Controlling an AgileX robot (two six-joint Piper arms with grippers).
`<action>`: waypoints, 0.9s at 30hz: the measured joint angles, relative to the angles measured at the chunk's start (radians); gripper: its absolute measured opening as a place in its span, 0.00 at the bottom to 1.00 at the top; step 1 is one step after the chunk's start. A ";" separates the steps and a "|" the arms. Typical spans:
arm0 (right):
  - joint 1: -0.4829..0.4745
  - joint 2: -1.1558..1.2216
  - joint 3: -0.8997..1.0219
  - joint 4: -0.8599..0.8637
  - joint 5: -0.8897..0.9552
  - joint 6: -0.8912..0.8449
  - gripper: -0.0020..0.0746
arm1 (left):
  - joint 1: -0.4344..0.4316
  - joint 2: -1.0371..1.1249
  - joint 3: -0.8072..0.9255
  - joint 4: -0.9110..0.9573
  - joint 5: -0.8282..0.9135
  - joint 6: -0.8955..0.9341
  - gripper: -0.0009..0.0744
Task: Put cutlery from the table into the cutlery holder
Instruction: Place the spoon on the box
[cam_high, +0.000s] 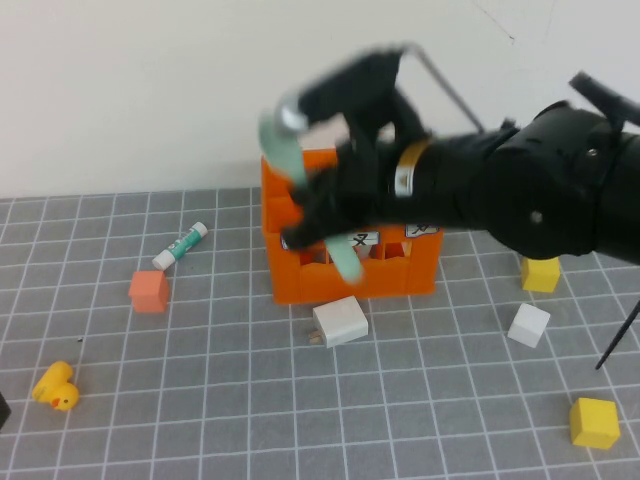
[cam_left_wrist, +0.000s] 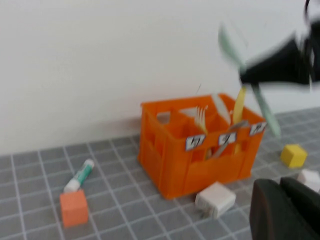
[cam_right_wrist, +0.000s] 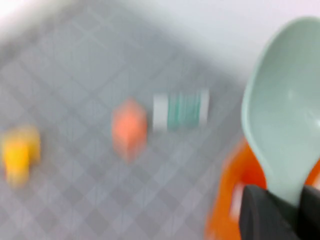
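Note:
Next, I set the mint-green spoon in the orange cutlery holder's front part (cam_high: 327, 211), glue stick side, with my right gripper.
My right gripper (cam_high: 316, 205) is shut on the pale mint-green spoon (cam_high: 283, 148) and holds it tilted in the air over the left front part of the orange cutlery holder (cam_high: 400, 280). The spoon's bowl points up and its handle hangs down before the crate's front wall. In the right wrist view the spoon bowl (cam_right_wrist: 285, 115) sticks out from between the fingers (cam_right_wrist: 262, 215). The cream-white fork (cam_left_wrist: 201, 118) stands in the crate (cam_left_wrist: 170, 165). My left gripper (cam_left_wrist: 287, 210) hangs high, well away from the crate, shut and empty.
A glue stick (cam_high: 181, 245), an orange cube (cam_high: 149, 290) and a yellow duck (cam_high: 55, 386) lie on the tiled table (cam_high: 230, 400) to the left. A white block (cam_high: 340, 321) sits before the crate. A white cube (cam_high: 528, 324) and two yellow cubes (cam_high: 594, 422) lie right.

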 joint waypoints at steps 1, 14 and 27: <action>0.000 -0.003 0.000 0.000 -0.055 -0.002 0.19 | 0.000 0.000 0.000 0.002 0.019 0.000 0.01; 0.000 0.211 0.000 0.027 -0.785 -0.094 0.19 | 0.000 0.000 0.000 0.011 0.082 0.010 0.01; -0.006 0.403 0.000 0.251 -1.026 -0.199 0.19 | 0.000 0.000 0.000 0.015 0.130 0.014 0.01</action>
